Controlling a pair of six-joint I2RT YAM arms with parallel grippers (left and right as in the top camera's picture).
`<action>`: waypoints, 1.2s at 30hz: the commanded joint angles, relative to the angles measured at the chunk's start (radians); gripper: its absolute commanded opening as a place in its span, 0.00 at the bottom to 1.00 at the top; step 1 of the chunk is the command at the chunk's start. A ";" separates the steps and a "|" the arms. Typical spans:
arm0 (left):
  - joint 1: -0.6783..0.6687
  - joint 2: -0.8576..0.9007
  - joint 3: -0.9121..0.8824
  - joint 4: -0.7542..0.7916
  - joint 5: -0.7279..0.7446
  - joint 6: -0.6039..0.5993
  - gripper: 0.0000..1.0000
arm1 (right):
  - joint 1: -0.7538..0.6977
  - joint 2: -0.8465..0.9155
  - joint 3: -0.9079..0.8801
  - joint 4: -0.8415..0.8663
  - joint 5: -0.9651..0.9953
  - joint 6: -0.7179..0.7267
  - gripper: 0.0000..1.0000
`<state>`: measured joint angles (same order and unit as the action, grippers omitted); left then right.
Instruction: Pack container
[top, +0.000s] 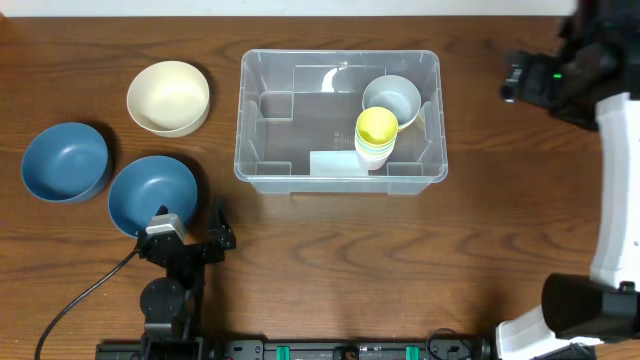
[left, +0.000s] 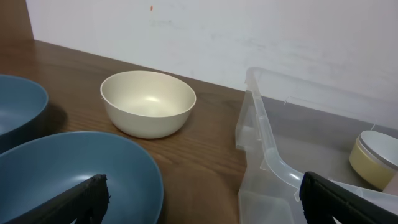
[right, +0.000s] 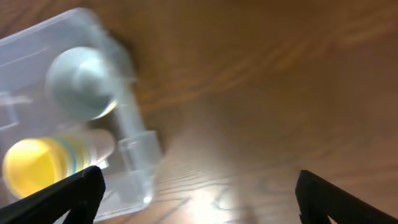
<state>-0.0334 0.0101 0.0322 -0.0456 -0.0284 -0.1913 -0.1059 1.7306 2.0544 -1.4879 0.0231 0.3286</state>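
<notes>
Of the two blue bowls, the one to take is the one nearer the clear container. My left gripper needs to next grab it by the bowl's rim (top: 196, 196) (left: 160, 179) on the side facing that container.
The clear rectangular container (top: 258, 140) stands mid-table with a whitish label (top: 335, 163) at its front wall. Inside it are a pale grey-blue bowl (top: 392, 98) and a stack of cups with a yellow one on top (top: 377, 133). My left gripper (top: 192, 226) is open and empty at the front left, next to a blue bowl (top: 152, 190). In the left wrist view its fingers (left: 202, 205) frame that blue bowl (left: 81, 177) and the container's corner (left: 267, 158). My right gripper (top: 520, 78) is open and empty, raised to the right of the container (right: 134, 149).
A cream bowl (top: 168, 97) and a second blue bowl (top: 66, 161) sit left of the container; the cream bowl also shows in the left wrist view (left: 148, 102). A black cable (top: 90, 290) runs off the left arm's wrist. The right wrist view is blurred.
</notes>
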 joint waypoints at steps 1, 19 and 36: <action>0.004 -0.006 -0.028 -0.026 -0.002 -0.009 0.98 | -0.069 -0.010 0.012 -0.010 0.006 0.000 0.99; 0.004 -0.006 -0.028 -0.026 -0.002 -0.009 0.98 | -0.098 -0.010 0.012 -0.032 0.003 0.000 0.99; 0.004 -0.006 -0.028 -0.025 -0.005 -0.009 0.98 | -0.098 -0.010 0.012 -0.031 0.002 0.000 0.99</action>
<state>-0.0334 0.0101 0.0322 -0.0456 -0.0288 -0.1913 -0.2020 1.7306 2.0544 -1.5181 0.0261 0.3286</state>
